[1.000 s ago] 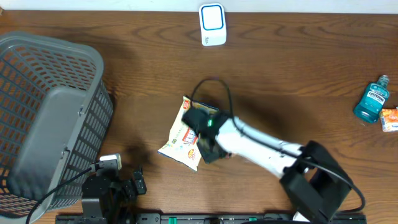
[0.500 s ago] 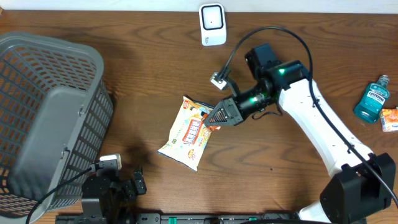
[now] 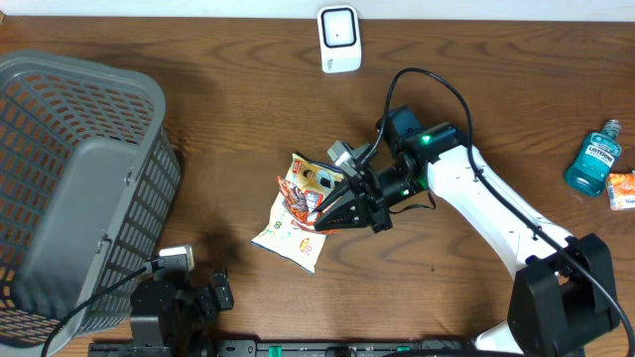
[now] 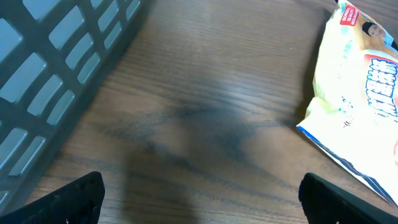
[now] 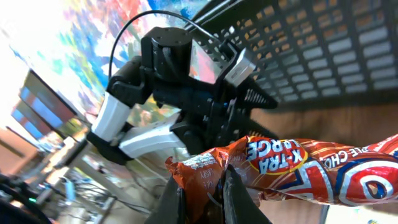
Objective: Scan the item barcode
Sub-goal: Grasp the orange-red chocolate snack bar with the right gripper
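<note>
The red-orange wrapper will be released by my right gripper across the pale yellow snack bag's edge (image 3: 355,191), partly on the bare wood. The wrapper is held high above that bag now.
My right gripper (image 5: 208,198) is shut on the crimped end of a red-orange snack wrapper (image 5: 311,171) printed "X-TRA LARGE". From overhead the right gripper (image 3: 325,206) holds that wrapper (image 3: 301,194) high above a pale yellow snack bag (image 3: 286,234) lying mid-table. No barcode shows in any view. The white scanner (image 3: 339,38) with a blue face stands at the table's far edge, well apart from the wrapper. My left gripper (image 4: 201,199) hangs open over bare wood, nothing between its fingers, with the yellow bag (image 4: 354,93) to its right.
A large grey mesh basket (image 3: 69,178) fills the left side, its wall (image 4: 56,68) close to the left gripper. A blue mouthwash bottle (image 3: 597,157) and an orange box (image 3: 622,190) sit at the far right edge. The left arm (image 3: 174,297) rests at the front edge.
The right arm rose high off the yellow bag, shifting only slightly to the side, carrying the red-orange wrapper. The left arm has not moved.
</note>
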